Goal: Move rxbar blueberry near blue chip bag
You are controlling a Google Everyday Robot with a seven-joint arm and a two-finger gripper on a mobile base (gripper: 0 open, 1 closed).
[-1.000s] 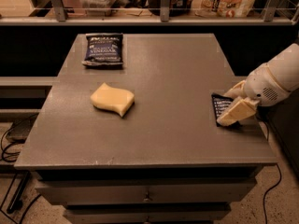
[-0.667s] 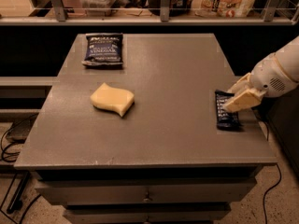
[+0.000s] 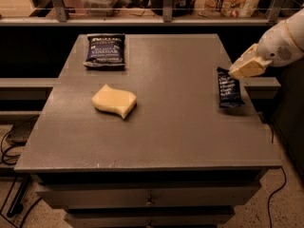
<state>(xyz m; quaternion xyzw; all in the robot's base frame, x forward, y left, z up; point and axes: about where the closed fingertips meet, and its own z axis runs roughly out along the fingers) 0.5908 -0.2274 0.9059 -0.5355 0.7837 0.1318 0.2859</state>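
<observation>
I have a spot for the rxbar blueberry on the grey table (image 3: 143, 50), just beside the blue chip bag's edge facing my gripper. Next, I put it down there.
The rxbar blueberry (image 3: 229, 88), a slim dark navy wrapper with white text, is at the right side of the grey table (image 3: 180, 127). My gripper (image 3: 237, 71) reaches in from the right and is shut on the bar's far end, so the bar hangs from it just above the tabletop. The blue chip bag (image 3: 105, 50), a wider dark blue bag with "VINEGAR" lettering, lies flat at the table's far left corner, well apart from the bar.
A yellow sponge (image 3: 114, 100) lies left of the table's middle, in front of the bag. A shelf with a railing (image 3: 161, 4) and packaged goods runs behind the table. Drawers sit below the front edge. Cables lie on the floor at both sides.
My gripper has moved up and away from the table's front edge, and the rxbar has come along with it, shifting from lying near the right edge to hanging further back.
</observation>
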